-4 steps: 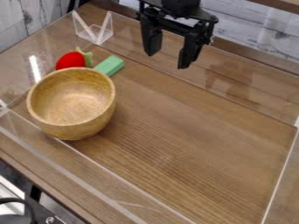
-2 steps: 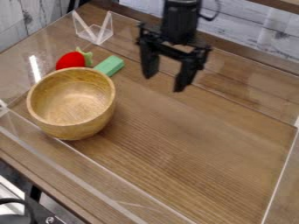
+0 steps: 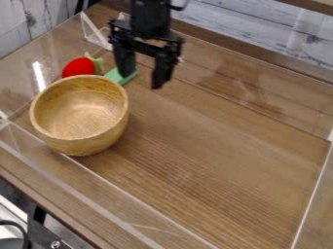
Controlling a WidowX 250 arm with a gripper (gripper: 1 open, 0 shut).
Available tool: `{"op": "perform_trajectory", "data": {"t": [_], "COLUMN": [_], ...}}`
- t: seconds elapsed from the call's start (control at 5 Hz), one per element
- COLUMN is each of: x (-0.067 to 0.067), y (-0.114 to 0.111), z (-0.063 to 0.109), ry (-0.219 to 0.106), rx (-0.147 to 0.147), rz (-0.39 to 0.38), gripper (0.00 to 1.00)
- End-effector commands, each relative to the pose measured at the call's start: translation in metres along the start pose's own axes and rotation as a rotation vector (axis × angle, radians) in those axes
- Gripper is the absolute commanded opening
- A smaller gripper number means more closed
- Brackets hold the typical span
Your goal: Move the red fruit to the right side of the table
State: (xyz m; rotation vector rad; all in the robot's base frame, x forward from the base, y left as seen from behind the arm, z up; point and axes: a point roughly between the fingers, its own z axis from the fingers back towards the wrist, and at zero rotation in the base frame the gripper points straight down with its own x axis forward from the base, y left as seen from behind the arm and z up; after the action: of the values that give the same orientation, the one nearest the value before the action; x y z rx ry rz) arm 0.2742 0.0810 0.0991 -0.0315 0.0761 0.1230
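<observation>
The red fruit's body (image 3: 82,66) sits just behind the rim of the wooden bowl. I move my gripper there next and close it on the fruit.
The red fruit (image 3: 81,67) lies on the brown table (image 3: 221,136) at the far left, just behind the wooden bowl's rim, its green stem end pointing right. My gripper (image 3: 140,74) hangs open a little to the right of it, fingers pointing down, one dark finger (image 3: 162,74) over the table and the other over the green block. Nothing sits between the fingers. The fruit is partly hidden by the bowl's edge.
A wooden bowl (image 3: 81,115) stands at the left front. A flat green block (image 3: 121,75) lies beside the fruit, partly behind my gripper. Clear acrylic walls (image 3: 196,214) ring the tabletop. Bare wood stretches across the middle and right.
My gripper has travelled left and slightly forward, from the back middle of the table to just right of the red fruit, staying open. The fruit, block and bowl have not moved.
</observation>
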Motion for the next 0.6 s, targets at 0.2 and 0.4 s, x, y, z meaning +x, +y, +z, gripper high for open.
{"op": "perform_trajectory", "data": {"t": [0.2,0.4], "x": [0.009,0.018], "y": [0.04,0.063], "z": [0.012,0.008], "ry": [-0.099,-0.113], "rx": [0.011,0.011], "rz": [0.075,0.122], "gripper": [1.0,1.0]}}
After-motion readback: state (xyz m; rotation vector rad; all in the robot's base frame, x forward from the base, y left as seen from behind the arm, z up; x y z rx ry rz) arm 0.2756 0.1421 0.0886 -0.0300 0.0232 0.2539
